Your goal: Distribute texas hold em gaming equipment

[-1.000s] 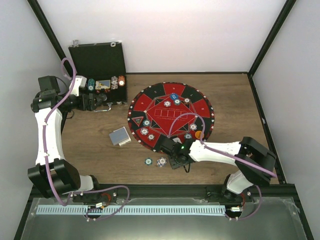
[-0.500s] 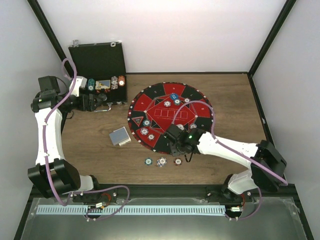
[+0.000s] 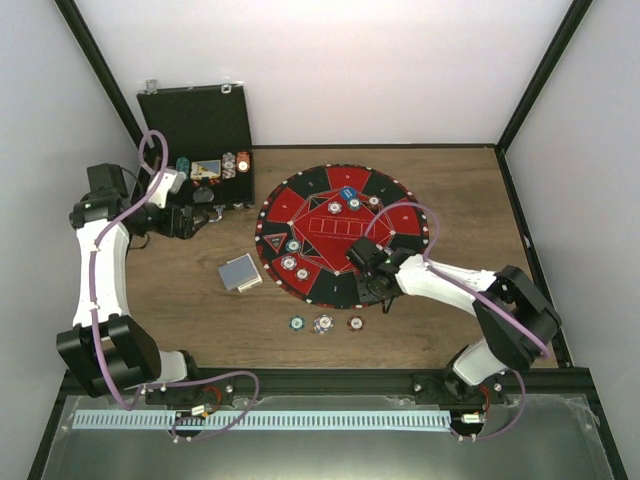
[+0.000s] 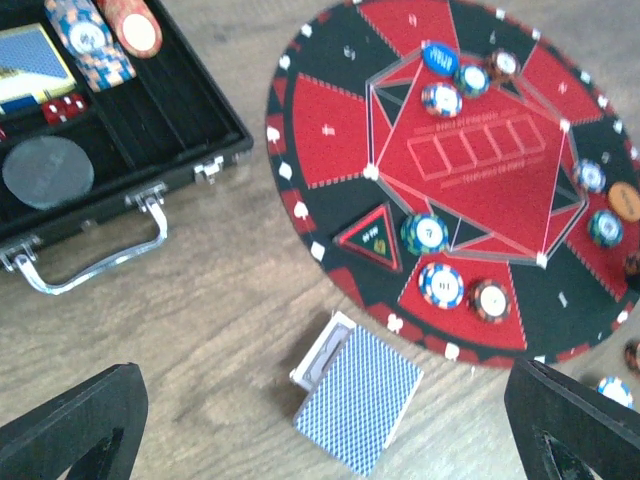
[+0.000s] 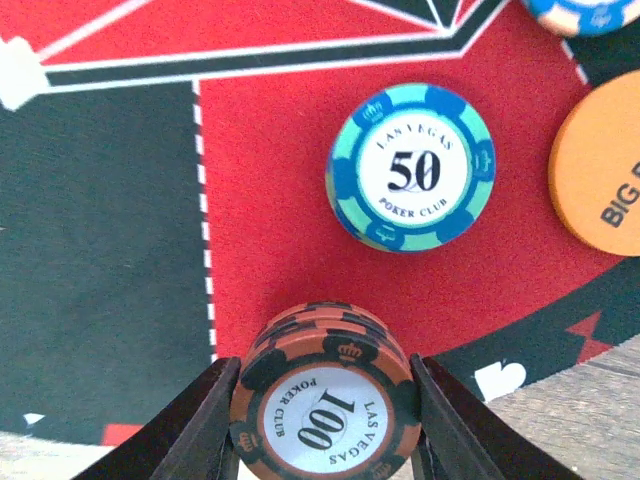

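My left gripper will close on the long sides of the card deck [image 3: 237, 272] [image 4: 358, 400], which is lying on the wood next to the round mat.
My right gripper [image 5: 322, 425] is shut on a small stack of brown 100 chips [image 5: 326, 400], which sits on a red sector near the front right rim of the mat. A green 50 chip [image 5: 412, 167] lies just ahead of it and an orange marker disc [image 5: 600, 180] is to its right. In the top view the right gripper [image 3: 378, 288] is over that rim. My left gripper [image 4: 320, 372] is open and empty, above the table between the case and the card deck [image 4: 360, 400]. The deck also shows in the top view [image 3: 240, 272]. A blue marker disc [image 3: 347, 192] and several chips lie on the mat.
The round red-and-black mat [image 3: 310, 225] fills the table's middle. Three chips [image 3: 323, 323] lie in a row on the wood in front of it. The open black case [image 3: 195, 125] stands at the back left with chip stacks [image 4: 100, 35] in it.
My right gripper left a brown chip on the wood in front of the mat, moved back and right onto the mat's rim, and is now closed on a brown stack. The left gripper shifted slightly.
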